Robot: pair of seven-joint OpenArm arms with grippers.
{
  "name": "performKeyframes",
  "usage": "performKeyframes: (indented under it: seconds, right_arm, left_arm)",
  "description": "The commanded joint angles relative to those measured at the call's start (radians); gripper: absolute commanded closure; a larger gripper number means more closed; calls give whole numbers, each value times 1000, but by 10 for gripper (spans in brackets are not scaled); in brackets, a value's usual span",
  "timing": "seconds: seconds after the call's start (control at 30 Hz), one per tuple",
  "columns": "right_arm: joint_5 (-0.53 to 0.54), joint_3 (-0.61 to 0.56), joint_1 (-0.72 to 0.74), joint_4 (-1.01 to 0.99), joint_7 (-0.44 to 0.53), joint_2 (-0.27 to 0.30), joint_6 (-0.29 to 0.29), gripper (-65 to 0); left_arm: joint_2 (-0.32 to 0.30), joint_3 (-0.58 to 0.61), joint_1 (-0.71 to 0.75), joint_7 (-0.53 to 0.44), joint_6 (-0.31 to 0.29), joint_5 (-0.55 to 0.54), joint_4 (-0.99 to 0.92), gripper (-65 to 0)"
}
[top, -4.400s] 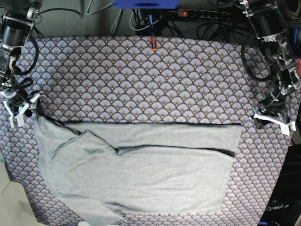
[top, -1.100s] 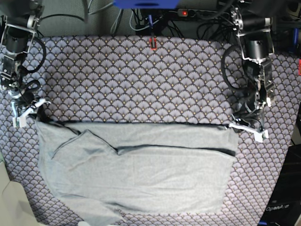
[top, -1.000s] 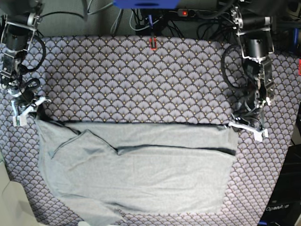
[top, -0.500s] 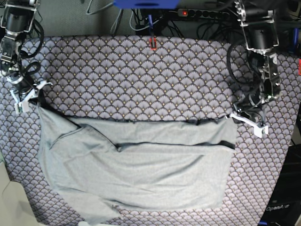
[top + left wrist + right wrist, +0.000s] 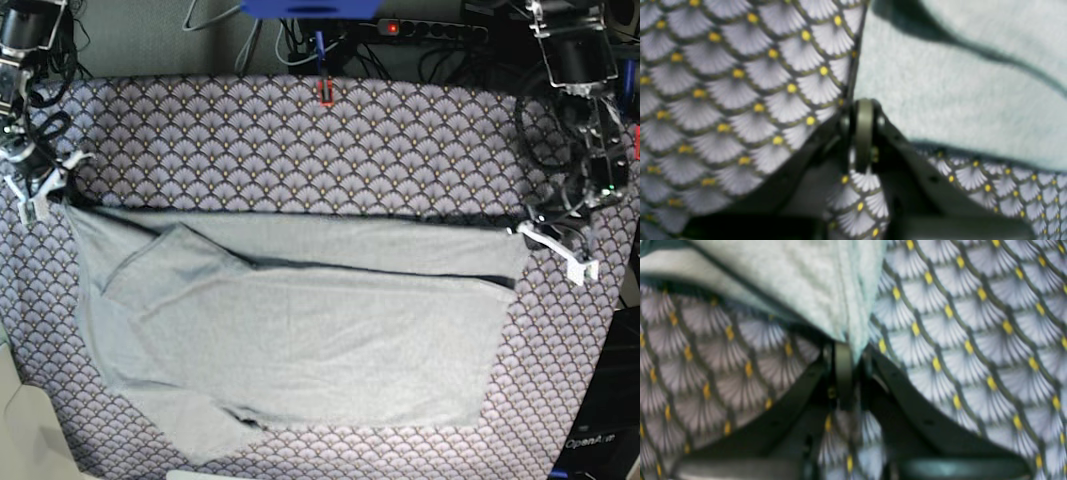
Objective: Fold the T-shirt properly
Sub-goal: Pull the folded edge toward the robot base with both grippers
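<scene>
My left gripper releases the T-shirt's corner next on the patterned tablecloth (image 5: 556, 137) near the table's back edge.
The light grey T-shirt (image 5: 300, 330) lies spread across the patterned tablecloth (image 5: 300, 140), folded lengthwise, with a sleeve at the lower left. My left gripper (image 5: 528, 232) is at the shirt's far right corner, shut on the fabric. In the left wrist view the T-shirt (image 5: 940, 93) runs up and right from the closed left gripper (image 5: 864, 108). My right gripper (image 5: 50, 188) is shut on the far left corner. The right wrist view shows the T-shirt (image 5: 806, 273) pinched in the right gripper (image 5: 844, 350). The shirt's far edge is pulled taut between them.
A small red object (image 5: 325, 92) sits at the table's back edge. Behind it are a power strip (image 5: 430, 28), cables and a blue block (image 5: 310, 8). A pale surface (image 5: 20, 430) shows at the lower left corner.
Both grippers have moved toward the back of the table and outward, taking the shirt's far corners with them. The far edge is now straighter and the shirt lies wider and further back.
</scene>
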Motion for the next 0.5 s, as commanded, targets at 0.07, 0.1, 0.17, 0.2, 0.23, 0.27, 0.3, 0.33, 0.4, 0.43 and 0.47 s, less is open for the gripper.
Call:
performKeyframes:
  seconds: [0.07,0.1,0.17,0.2,0.23,0.27,0.3,0.33,0.4,0.43,0.47]
  right_arm:
    - [7,11,-51,77,15,28,0,0]
    - [7,13,-74,104,15,28,0,0]
    - [7,13,-126,156,15,27,0,0]
    - [7,13,-146,173,16,23,0,0]
    - [7,13,-163,189,16,23,0,0]
    - [7,13,-185,206,16,22,0,0]
    - [7,13,-202,218,18,22,0,0]
    - [7,13,-223,230,18,22,0,0]
    - [7,13,-266,245,20,23,0,0]
    - [7,11,-284,249,20,25,0,0]
    - [7,11,-300,249,26,27,0,0]
  left_arm:
    - [-17,-81,-4,60,-80,9,59,0]
    - [-17,-98,-3,83,-102,11,65,0]
    - [-22,-123,0,111,-126,11,82,0]
    - [-22,-129,6,118,-132,11,84,0]
    - [-22,-134,17,120,-132,11,84,0]
    - [-24,-140,31,115,-132,11,84,0]
    - [-25,-141,39,114,-132,11,84,0]
    - [-34,-141,49,114,-132,11,84,0]
    - [-50,-137,74,111,-132,11,84,0]
    - [-51,-140,86,109,-132,11,84,0]
    - [-53,-140,99,109,-132,11,84,0]
